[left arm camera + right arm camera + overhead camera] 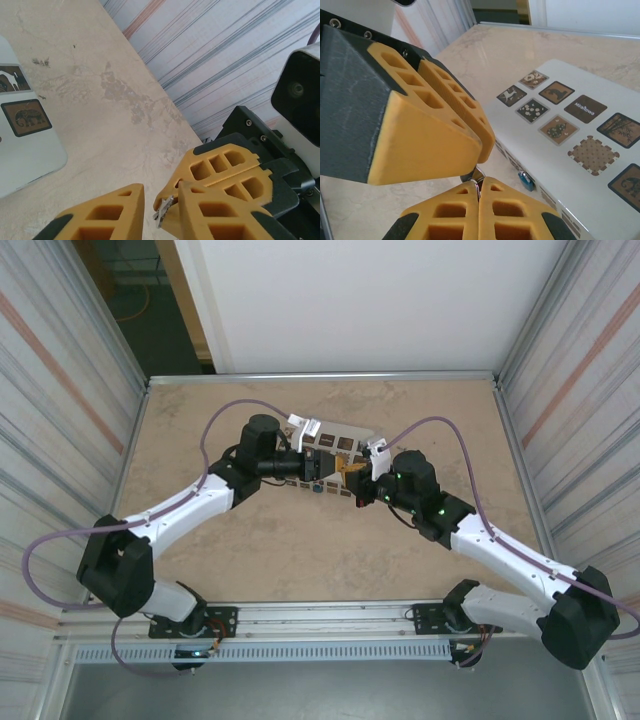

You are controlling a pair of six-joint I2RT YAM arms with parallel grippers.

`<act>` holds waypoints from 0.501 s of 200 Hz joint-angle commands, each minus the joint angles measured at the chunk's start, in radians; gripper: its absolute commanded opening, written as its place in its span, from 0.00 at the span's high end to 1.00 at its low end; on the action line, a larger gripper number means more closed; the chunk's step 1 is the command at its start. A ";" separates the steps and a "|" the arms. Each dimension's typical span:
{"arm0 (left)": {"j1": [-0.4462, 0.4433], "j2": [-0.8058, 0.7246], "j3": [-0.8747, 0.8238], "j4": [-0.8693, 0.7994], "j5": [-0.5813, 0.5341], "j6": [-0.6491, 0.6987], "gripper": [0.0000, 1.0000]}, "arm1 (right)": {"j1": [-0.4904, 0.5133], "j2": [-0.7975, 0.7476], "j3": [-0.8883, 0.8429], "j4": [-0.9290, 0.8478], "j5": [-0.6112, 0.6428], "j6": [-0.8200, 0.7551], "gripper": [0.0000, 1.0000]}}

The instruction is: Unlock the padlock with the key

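Note:
My right gripper is pinching the key by its ring, so my left gripper should hold the blade while my right gripper opens and takes the key's head (469,176).
The padlock (525,180), a tiny blue body with a silvery top, hangs on the side of the white box; from above the padlock (318,488) is a small speck. My right gripper (479,189) is shut on the key (478,176), whose silvery blades (163,210) stick out beyond its fingers (225,170). My left gripper (161,192) is closing, and the key's blades sit in the gap between its fingers (430,135). Both grippers meet tip to tip just in front of the box, left gripper (318,468) and right gripper (350,477).
A white box (560,165) with brown picture squares lies flat behind the grippers, box (340,443) mid-table. Walls (225,50) with striped wallpaper close in both sides of the beige tabletop (300,550). Purple cables loop above each arm.

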 commanded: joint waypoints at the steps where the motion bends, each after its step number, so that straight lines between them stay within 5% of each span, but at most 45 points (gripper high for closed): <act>1: -0.010 0.008 0.034 0.004 0.023 0.018 0.82 | 0.008 0.012 0.038 0.013 -0.020 -0.019 1.00; 46: -0.009 -0.019 0.021 0.009 -0.007 0.027 0.98 | -0.037 0.018 0.036 0.015 -0.074 0.036 1.00; 100: 0.004 -0.088 -0.015 0.056 -0.046 0.033 1.00 | -0.214 -0.027 -0.052 0.211 -0.367 0.228 0.81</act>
